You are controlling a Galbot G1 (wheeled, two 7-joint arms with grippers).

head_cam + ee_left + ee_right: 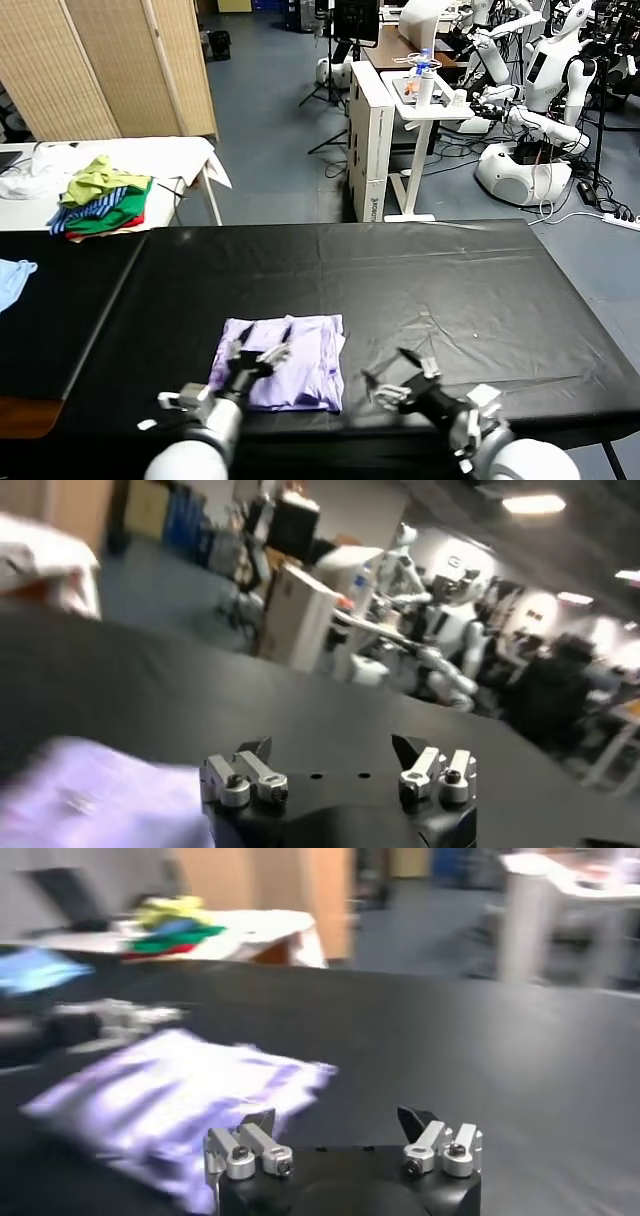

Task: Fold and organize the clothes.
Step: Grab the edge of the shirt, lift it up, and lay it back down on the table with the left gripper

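Observation:
Next, I close my left gripper on the middle of the folded lavender T-shirt's side edge [218, 362], the one that faces the light blue cloth.
The pale lavender T-shirt [290, 360] lies folded into a compact rectangle on the black table [420, 280], near its front edge. It also shows in the right wrist view [170, 1098] and at the edge of the left wrist view [90, 795]. My left gripper [262, 345] is open and empty, hovering over the shirt's front left part. My right gripper [392, 372] is open and empty, above bare table just right of the shirt. In the wrist views both the left gripper [330, 750] and the right gripper [335, 1120] have jaws spread wide with nothing between them.
A pile of green, striped and red garments [105, 200] sits on a white table at the back left. A light blue cloth [15, 278] lies at the far left of the black table. Other robots and desks stand beyond the table's far edge.

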